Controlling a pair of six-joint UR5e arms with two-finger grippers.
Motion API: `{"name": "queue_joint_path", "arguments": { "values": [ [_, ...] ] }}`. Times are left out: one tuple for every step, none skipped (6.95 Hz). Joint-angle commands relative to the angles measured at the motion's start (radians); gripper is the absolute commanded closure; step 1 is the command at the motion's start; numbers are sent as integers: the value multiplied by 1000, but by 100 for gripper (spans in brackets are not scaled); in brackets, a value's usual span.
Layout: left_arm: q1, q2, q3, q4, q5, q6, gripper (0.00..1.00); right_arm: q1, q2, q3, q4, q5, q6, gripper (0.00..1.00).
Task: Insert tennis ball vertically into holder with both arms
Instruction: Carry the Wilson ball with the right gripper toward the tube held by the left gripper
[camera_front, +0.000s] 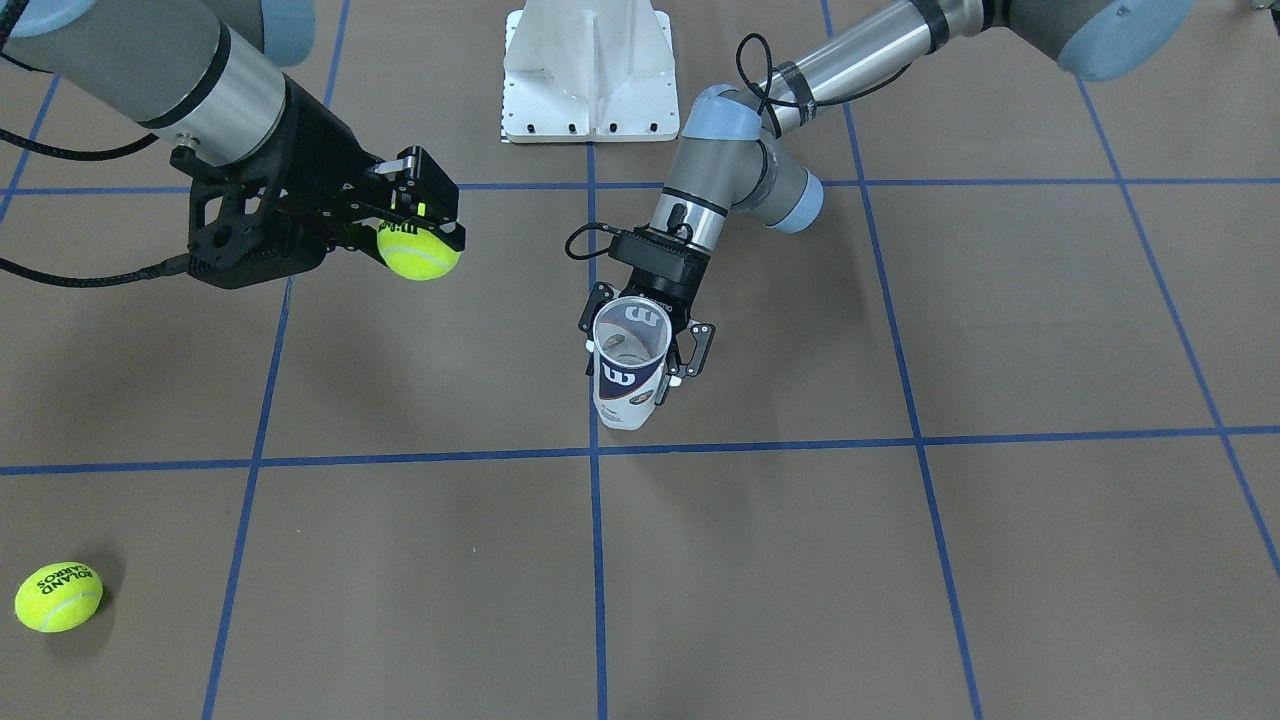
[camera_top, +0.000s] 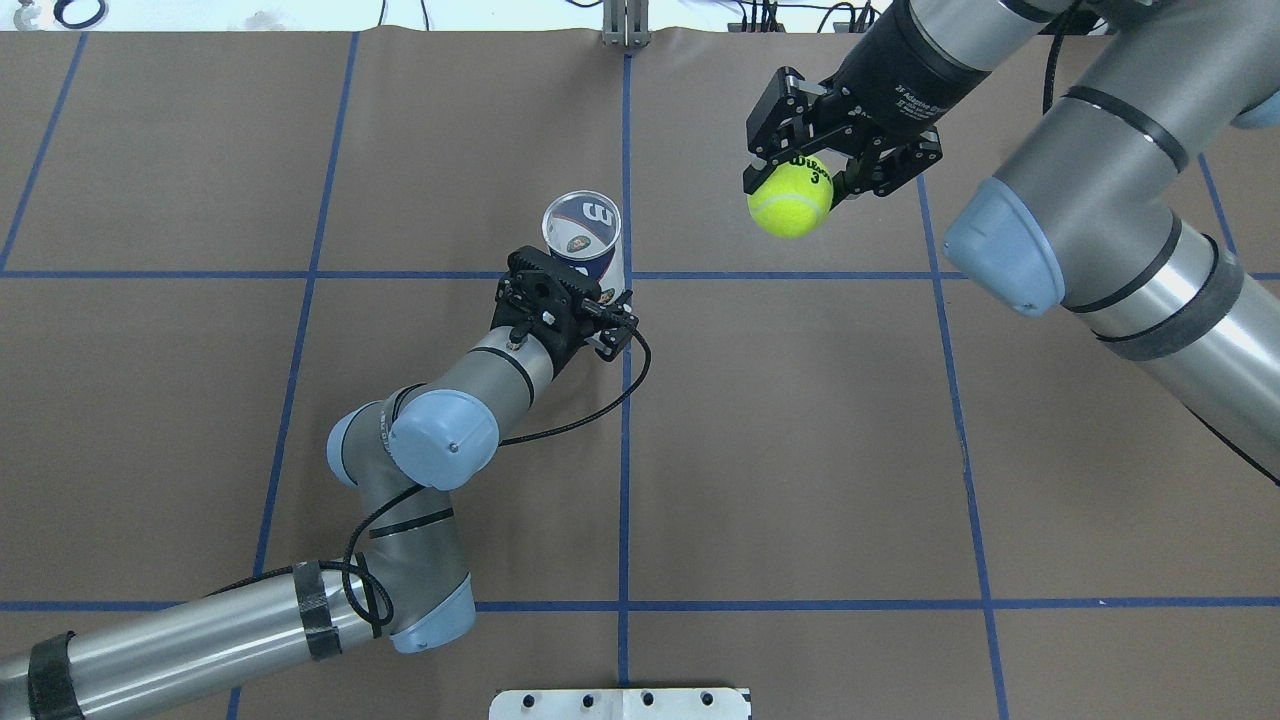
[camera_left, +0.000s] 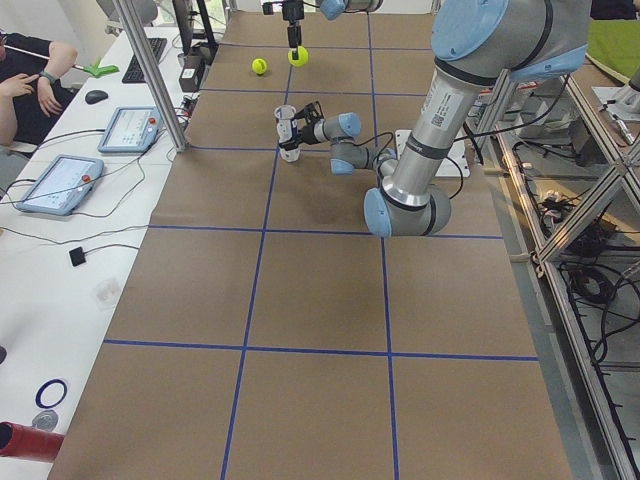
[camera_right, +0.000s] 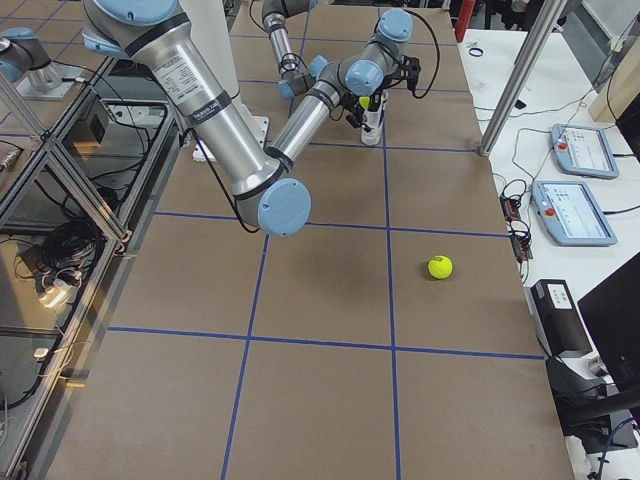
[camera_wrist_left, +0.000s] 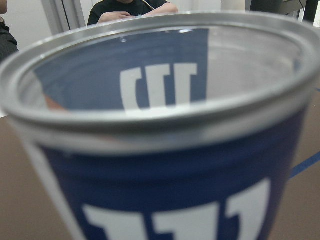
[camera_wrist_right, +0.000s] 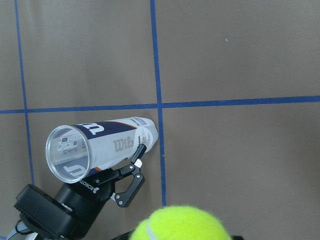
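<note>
I need to let go with my right gripper, and then the tennis ball will rest inside the closed bottom end of the holder (camera_front: 623, 407) (camera_wrist_right: 142, 133), below the navy label. The ball is in the air beside the tube now.
The holder (camera_front: 628, 362), a clear tube with a navy "W" label, is held in my left gripper, open end up. My left gripper (camera_front: 631, 375) is shut on its sides. The tube also shows in the overhead view (camera_top: 582, 232), and its rim fills the left wrist view (camera_wrist_left: 160, 125). My right gripper (camera_top: 805, 180) is shut on a yellow tennis ball (camera_top: 790, 198) and holds it in the air off to one side of the tube, apart from it. In the right wrist view the ball (camera_wrist_right: 182, 224) is at the bottom edge, with the tube (camera_wrist_right: 100, 147) above and to the left.
A second tennis ball (camera_front: 58, 596) lies loose on the brown table, far from both grippers on the operators' side. The white metal base (camera_front: 587, 70) stands at the robot's edge. Blue tape lines grid the table. Operators and tablets (camera_left: 60, 185) sit beyond one long edge.
</note>
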Motion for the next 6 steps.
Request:
{"name": "queue_joint_path", "arguments": {
  "values": [
    [0, -2, 0, -1, 0, -3, 12, -9, 58, -36, 0, -3, 24, 100],
    [0, -6, -1, -1, 0, -3, 13, -12, 131, -112, 2, -6, 32, 100],
    [0, -8, -1, -1, 0, -3, 15, -27, 208, -194, 2, -14, 35, 100],
    [0, -8, -1, -1, 0, -3, 17, -52, 262, -252, 2, -37, 47, 100],
    [0, -9, -1, -1, -2, -3, 17, -78, 299, -298, 5, -86, 52, 100],
    [0, -12, -1, -3, -2, -3, 17, -80, 315, -323, 5, -94, 50, 100]
  ]
}}
